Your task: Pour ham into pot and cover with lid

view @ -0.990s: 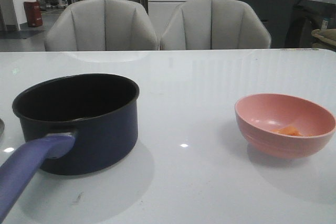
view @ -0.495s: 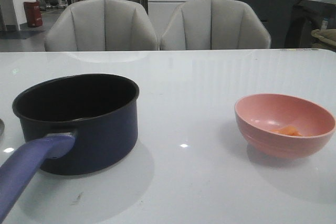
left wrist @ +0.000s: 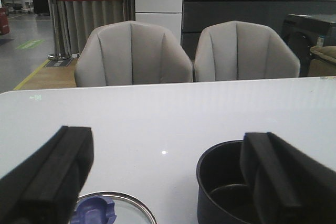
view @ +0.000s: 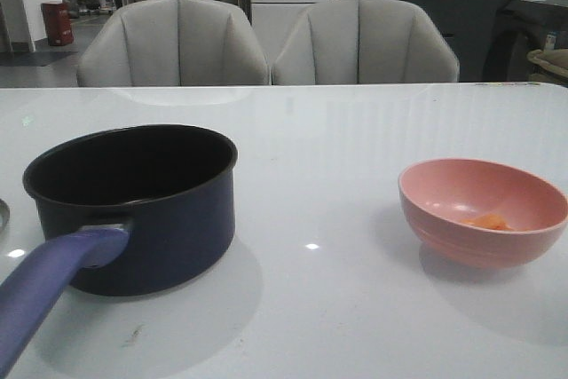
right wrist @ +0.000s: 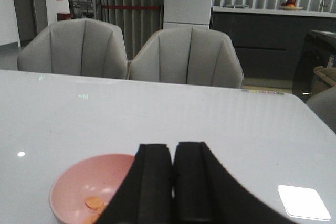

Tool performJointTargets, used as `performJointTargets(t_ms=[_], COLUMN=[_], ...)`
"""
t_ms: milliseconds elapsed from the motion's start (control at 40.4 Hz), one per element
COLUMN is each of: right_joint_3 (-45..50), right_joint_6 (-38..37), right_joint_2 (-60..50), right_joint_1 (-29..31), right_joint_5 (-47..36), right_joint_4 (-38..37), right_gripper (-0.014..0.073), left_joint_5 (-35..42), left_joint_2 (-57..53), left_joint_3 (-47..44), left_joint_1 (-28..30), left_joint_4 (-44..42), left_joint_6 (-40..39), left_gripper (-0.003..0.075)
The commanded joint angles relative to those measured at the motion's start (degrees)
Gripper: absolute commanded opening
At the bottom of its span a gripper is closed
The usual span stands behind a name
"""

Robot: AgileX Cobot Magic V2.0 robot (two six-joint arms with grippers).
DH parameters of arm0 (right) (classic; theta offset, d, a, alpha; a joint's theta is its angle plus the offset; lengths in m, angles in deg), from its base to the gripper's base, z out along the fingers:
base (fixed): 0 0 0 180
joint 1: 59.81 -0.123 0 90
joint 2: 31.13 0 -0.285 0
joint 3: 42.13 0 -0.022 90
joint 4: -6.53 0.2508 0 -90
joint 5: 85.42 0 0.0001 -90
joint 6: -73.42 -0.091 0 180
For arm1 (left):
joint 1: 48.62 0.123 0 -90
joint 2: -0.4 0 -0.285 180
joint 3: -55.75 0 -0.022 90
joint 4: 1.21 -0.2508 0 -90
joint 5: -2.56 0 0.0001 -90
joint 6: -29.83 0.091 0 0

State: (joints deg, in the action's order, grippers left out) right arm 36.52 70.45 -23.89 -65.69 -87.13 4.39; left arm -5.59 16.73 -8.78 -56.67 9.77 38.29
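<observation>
The rim of the pink bowl (view: 557, 191), at the side farthest from the navy pot, is the next part that my right gripper should close on.
The navy pot (view: 133, 206) stands at the left of the white table with its purple-blue handle (view: 49, 290) pointing toward me; its black inside looks empty. It also shows in the left wrist view (left wrist: 223, 187). The ham (view: 486, 220) lies as small orange chunks in a pink bowl (view: 482, 210) at the right, also seen in the right wrist view (right wrist: 94, 203). The glass lid (left wrist: 113, 211) with its blue knob lies on the table left of the pot. My left gripper (left wrist: 168, 177) is open and empty above the lid and pot. My right gripper (right wrist: 173, 182) is shut and empty beside the bowl.
Two grey chairs (view: 266, 42) stand behind the table's far edge. A white reflection of a light shows on the table to the right of the bowl in the right wrist view. A dark counter and cabinets are in the background.
The front view has shifted by a few pixels. Pot, bowl and ham have not moved.
</observation>
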Motion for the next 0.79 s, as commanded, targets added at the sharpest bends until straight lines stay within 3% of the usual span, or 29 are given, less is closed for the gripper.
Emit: performJointTargets(t_ms=[0, 149, 347, 421, 668, 767], right_joint_3=[-0.69, -9.55, -24.48, -27.56, -28.65, -30.17], right_joint_6=[-1.89, -2.12, -2.12, -2.12, -2.29, -2.57], right_joint_2=[-0.78, 5.69, 21.97, 26.35, 36.21, 39.77], right_joint_1=[0.11, 0.11, 0.11, 0.11, 0.11, 0.11], right_joint_5=[-5.65, -0.71, 18.95, 22.88, 19.63, 19.64], right_joint_4=[2.14, 2.46, 2.46, 2.46, 2.92, 4.69], right_gripper=[0.0149, 0.0149, 0.0149, 0.0149, 0.0153, 0.0193], left_joint_5=[4.76, 4.5, 4.73, 4.85, 5.06, 5.06], left_joint_2=[0.46, 0.46, 0.46, 0.46, 0.46, 0.46], left_joint_3=[1.56, 1.56, 1.56, 1.56, 1.56, 1.56], left_joint_1=[-1.11, -1.09, -1.09, -1.09, -1.09, -1.09], left_joint_4=[0.66, 0.66, 0.66, 0.66, 0.66, 0.66], left_joint_6=[-0.06, -0.06, -0.06, -0.06, -0.06, -0.06], left_gripper=[0.0607, 0.0607, 0.0607, 0.0607, 0.0607, 0.0607])
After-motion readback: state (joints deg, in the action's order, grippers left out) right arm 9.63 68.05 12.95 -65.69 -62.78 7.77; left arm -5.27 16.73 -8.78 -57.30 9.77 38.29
